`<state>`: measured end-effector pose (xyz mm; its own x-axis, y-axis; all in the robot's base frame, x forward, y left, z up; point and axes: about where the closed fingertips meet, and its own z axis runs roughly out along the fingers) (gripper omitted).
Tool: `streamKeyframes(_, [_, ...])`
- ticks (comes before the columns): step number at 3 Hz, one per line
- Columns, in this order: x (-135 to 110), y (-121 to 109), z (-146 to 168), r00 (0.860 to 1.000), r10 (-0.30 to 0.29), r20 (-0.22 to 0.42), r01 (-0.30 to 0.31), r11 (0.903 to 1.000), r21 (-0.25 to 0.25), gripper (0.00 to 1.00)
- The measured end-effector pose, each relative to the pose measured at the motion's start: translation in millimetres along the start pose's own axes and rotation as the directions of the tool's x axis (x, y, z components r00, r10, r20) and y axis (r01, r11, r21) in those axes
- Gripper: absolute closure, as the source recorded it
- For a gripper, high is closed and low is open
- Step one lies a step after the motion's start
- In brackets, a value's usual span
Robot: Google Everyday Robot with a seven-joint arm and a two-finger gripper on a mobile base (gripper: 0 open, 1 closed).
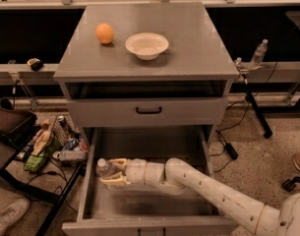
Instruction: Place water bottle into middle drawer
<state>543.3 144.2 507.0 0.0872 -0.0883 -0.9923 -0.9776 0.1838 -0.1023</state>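
Next, the gripper releases the water bottle on the middle drawer's grey bottom [109, 192], by the drawer's side nearest the wire basket. The bottle is still held above that bottom, so the gripper needs to lower it first.
The water bottle [105, 169] is clear with a white cap and lies tilted low inside the open middle drawer [149, 205], near its left wall. My gripper [114, 173] is shut on the water bottle, with pale fingers [115, 182] above and below it. My white arm reaches in from the lower right across the drawer's grey floor. The bottle's label is hidden by the fingers.
A closed grey drawer front with a black handle [148, 111] is above. An orange [105, 33] and a white bowl [147, 45] sit on the cabinet top. A small clear bottle [258, 54] stands at the right. A wire basket of clutter [56, 144] is left of the drawer.
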Motion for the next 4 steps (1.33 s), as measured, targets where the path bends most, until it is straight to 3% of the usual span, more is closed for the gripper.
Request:
streamKeyframes(3, [56.7,21.4,11.1,0.996,0.085,0.007,-0.085,0.9964,0.000,1.00])
streamKeyframes(4, [56.8,21.6,11.2,0.996,0.085,0.008,-0.085,0.9963,0.000,0.81])
